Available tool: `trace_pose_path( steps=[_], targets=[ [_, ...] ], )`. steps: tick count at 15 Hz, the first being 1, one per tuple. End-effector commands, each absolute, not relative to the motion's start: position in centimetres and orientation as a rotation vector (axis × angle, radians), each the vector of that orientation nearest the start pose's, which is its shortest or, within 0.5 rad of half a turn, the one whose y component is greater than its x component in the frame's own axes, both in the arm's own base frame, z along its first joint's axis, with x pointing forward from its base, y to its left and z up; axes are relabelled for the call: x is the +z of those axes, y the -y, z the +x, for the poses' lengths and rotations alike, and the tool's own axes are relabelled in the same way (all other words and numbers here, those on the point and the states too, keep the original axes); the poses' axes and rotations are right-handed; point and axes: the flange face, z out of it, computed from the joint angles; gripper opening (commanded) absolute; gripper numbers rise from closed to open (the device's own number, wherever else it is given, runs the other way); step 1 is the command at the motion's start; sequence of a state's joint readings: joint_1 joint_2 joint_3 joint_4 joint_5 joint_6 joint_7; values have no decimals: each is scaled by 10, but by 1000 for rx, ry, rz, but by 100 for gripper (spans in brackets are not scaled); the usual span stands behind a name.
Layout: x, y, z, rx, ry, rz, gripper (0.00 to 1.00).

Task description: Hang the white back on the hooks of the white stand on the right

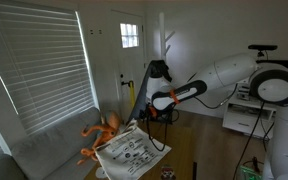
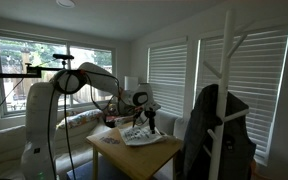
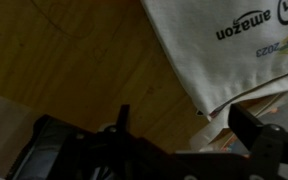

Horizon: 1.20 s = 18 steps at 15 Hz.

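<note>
I should close my gripper on the white bag's strap (image 1: pixel 121 135) (image 3: pixel 256 102), along the bag's side next to the orange octopus toy, so the bag can hang from it.
The white bag (image 1: pixel 132 150) with black print lies crumpled on the wooden table (image 2: pixel 134 155); it also shows in an exterior view (image 2: pixel 142 135). In the wrist view its Amazon-printed cloth (image 3: pixel 234 45) fills the upper right. My gripper (image 1: pixel 149 114) hovers by the bag's far edge in both exterior views (image 2: pixel 148 120). In the wrist view its fingers (image 3: pixel 194 132) stand apart, open, with the bag's corner between them and nothing gripped. The white stand (image 2: pixel 224 70) with hooks rises at the right; it also shows far back in an exterior view (image 1: pixel 167 45).
An orange octopus toy (image 1: pixel 101 131) lies beside the bag near a grey sofa (image 1: pixel 44 150). A black garment (image 2: pixel 219 130) hangs on the white stand. Window blinds (image 1: pixel 39 65) line the wall. A white drawer unit (image 1: pixel 246 115) stands behind the arm.
</note>
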<state>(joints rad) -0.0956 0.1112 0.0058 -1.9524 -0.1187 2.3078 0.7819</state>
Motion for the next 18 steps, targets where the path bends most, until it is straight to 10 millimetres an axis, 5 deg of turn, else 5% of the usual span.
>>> trace_pose_path(
  steps=[1, 14, 17, 18],
  targets=[
    [434, 45, 639, -348, -1202, -2801, 100],
    [395, 36, 714, -339, -1260, -2656, 100],
    [390, 35, 724, -326, -1274, -2615, 69],
    [389, 35, 726, -316, -1282, -2606, 68]
  ],
)
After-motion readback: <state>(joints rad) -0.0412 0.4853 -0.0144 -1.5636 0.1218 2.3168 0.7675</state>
